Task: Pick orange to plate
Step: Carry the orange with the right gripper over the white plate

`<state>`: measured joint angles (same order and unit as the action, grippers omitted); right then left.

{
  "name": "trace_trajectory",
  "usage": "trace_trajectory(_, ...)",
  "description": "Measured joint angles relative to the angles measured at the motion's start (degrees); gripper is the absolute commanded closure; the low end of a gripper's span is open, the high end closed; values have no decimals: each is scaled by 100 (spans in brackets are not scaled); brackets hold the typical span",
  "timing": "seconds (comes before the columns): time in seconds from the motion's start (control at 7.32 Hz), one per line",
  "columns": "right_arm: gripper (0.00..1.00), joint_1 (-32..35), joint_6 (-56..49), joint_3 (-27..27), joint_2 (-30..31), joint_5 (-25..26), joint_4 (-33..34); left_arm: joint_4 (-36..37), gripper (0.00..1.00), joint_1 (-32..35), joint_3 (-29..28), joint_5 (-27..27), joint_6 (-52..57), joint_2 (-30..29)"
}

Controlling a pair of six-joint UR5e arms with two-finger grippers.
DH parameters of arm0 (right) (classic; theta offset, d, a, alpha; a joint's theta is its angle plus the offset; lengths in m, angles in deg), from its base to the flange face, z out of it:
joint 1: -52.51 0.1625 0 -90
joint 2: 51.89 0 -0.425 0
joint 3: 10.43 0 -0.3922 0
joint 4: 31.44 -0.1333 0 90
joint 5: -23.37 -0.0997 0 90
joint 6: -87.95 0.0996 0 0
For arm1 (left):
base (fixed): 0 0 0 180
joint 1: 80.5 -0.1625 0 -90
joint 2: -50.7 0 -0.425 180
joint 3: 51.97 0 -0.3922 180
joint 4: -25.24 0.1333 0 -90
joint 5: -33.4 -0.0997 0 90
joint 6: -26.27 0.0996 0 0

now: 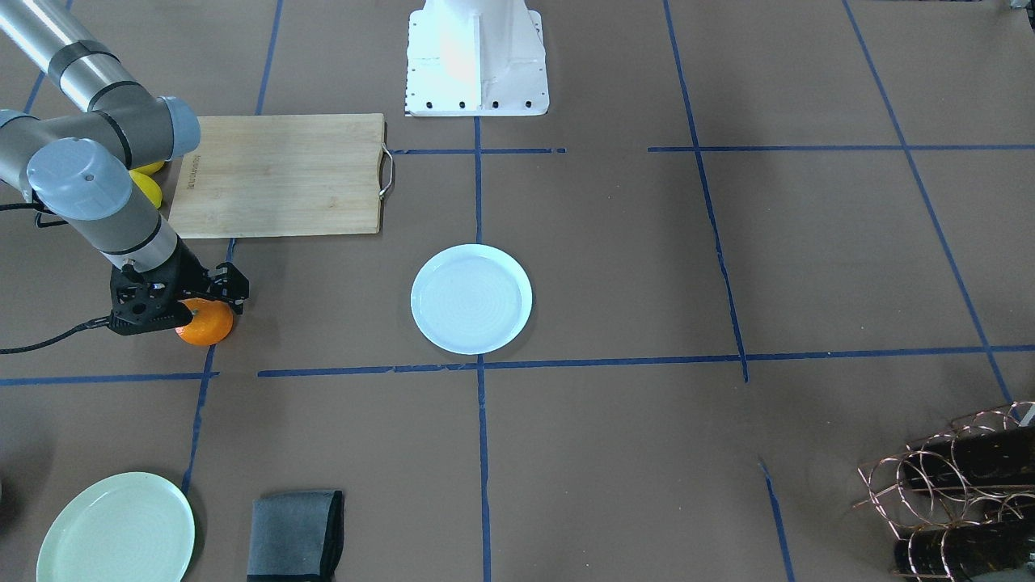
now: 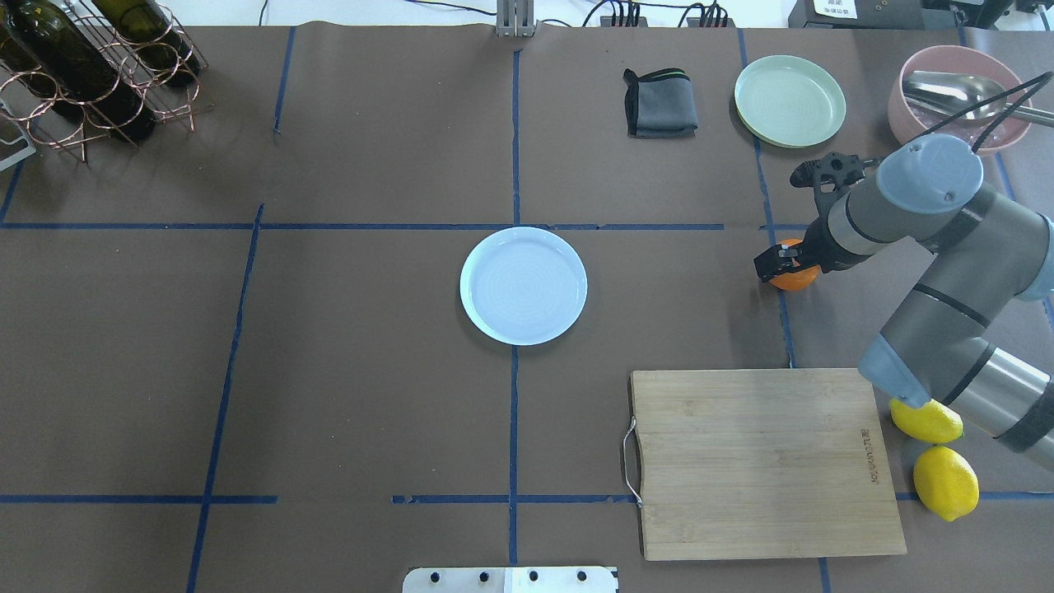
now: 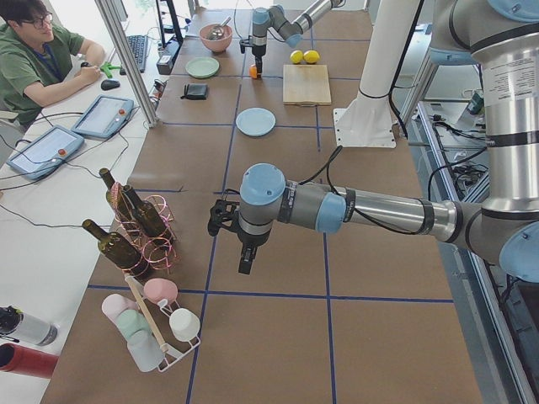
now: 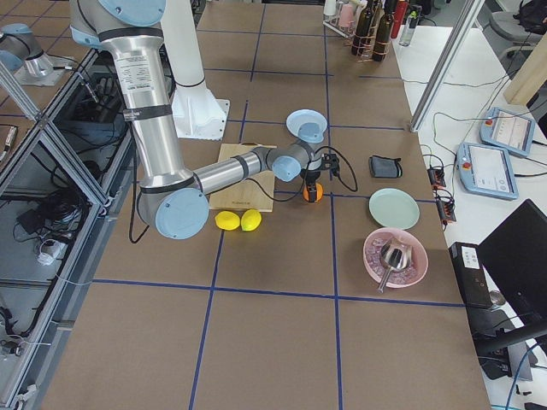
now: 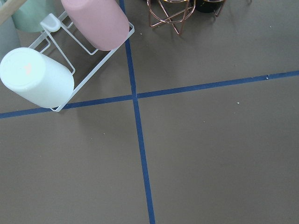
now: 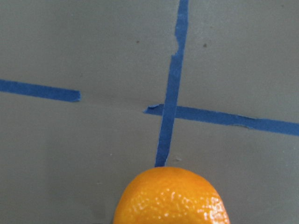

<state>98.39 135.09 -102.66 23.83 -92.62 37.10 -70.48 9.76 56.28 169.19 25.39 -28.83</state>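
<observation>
The robot's right gripper will release the orange on the white plate, just off its middle [image 1: 479, 311] toward the blue tape crossing.
The orange [image 1: 209, 325] rests on the brown table on a blue tape line, well to one side of the empty white plate [image 1: 471, 299]. My right gripper [image 1: 198, 305] is lowered straight over it, its black fingers down beside the fruit. In the overhead view the orange [image 2: 797, 280] peeks out under that gripper [image 2: 789, 265], right of the plate [image 2: 524, 286]. The right wrist view shows only the orange [image 6: 170, 198] at the bottom edge, no fingers, so I cannot tell if they are closed on it. My left gripper [image 3: 245, 263] hangs far away near the bottle rack; its state cannot be told.
A wooden cutting board [image 2: 762, 461] lies near the robot, with two lemons [image 2: 939, 461] beside it under the right arm. A mint-green plate [image 2: 789, 100], a folded grey cloth [image 2: 660, 103] and a pink bowl [image 2: 959, 95] sit at the far side. A wine rack [image 2: 90, 74] stands far left.
</observation>
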Motion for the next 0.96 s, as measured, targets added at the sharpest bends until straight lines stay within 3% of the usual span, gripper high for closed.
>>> trace_trajectory(0.27, 100, -7, 42, -18, -425, -14, 262, 0, 0, 4, -3, 0, 0, 0)
trace_trajectory(0.68, 100, -264, 709, 55, -1871, 196, 1445, 0, 0, 11, 8, 0, 0, -9)
trace_trajectory(0.96, 100, -716, 1574, 623, -2944, 557, 1794, 0, 0, 16, 13, 0, 0, -16)
